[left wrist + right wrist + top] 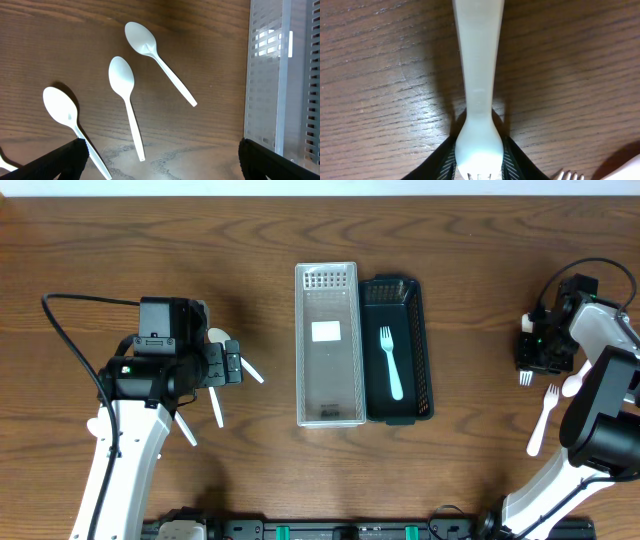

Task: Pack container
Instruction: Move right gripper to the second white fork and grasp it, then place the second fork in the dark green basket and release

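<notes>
Next, my right gripper lets go of the white fork inside the basket (pixel 370 344), in the space between the basket's fork and the clear tray.
A clear slotted tray (pixel 328 345) and a dark green basket (pixel 425 350) stand side by side at the table's centre. One white fork (pixel 390 362) lies in the basket. My left gripper (pixel 232 362) is open and empty above three white spoons; in the left wrist view they are the upper spoon (pixel 157 60), the middle spoon (pixel 125 100) and the left spoon (pixel 67 117), with the open jaws (pixel 160 150) just past them. My right gripper (pixel 527 358) at the far right is shut on a white fork (pixel 477 75), held close over the wood.
Another white fork (pixel 543 420) and a white utensil bowl (pixel 572 385) lie beside my right arm; fork tines (pixel 567 175) show at the right wrist view's bottom. The clear tray's wall (pixel 280 75) is at the right of the left wrist view.
</notes>
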`<state>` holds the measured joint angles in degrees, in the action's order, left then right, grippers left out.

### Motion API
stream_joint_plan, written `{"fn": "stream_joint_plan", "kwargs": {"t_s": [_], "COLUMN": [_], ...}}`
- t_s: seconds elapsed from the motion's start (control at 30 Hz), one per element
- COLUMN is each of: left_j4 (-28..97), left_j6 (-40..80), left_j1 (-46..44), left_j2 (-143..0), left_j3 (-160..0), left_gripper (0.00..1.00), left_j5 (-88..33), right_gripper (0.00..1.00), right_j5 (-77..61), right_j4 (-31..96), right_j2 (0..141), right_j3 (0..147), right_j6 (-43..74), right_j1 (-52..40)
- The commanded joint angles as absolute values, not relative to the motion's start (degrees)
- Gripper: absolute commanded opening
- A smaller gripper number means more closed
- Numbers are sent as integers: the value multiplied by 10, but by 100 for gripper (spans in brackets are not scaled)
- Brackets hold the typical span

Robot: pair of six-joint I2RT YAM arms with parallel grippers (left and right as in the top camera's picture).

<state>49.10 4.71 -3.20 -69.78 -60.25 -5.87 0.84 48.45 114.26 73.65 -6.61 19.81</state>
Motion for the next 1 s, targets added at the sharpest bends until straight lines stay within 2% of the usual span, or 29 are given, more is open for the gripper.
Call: {"fn": "stream_joint_plan", "kwargs": {"t_s": [0.0, 0.2, 0.53, 0.77, 0.97], "left_j4": [492, 492, 492, 492, 493], "left_j6": [50, 50, 50, 50, 50], "left_j1": [-32, -32, -32, -32, -32], "left_j2": [-700, -700, -700, -700, -700], "left_j3": [-611, -611, -611, -611, -611], "left_gripper": [98, 98, 98, 98, 98], "left_j5": [-62, -62, -62, -62, -62], "right_gripper": [23, 5, 1, 1, 1], "right_j5": [-7, -7, -10, -11, -11], "right_j4": [483, 478, 602, 667, 666], "right_j2": [1154, 1154, 1113, 1040, 1013], "right_j3": [722, 724, 850, 967, 977], "right_j6": [-60, -21, -2, 40, 110], "right_j1": [204, 203, 137, 14, -117]}}
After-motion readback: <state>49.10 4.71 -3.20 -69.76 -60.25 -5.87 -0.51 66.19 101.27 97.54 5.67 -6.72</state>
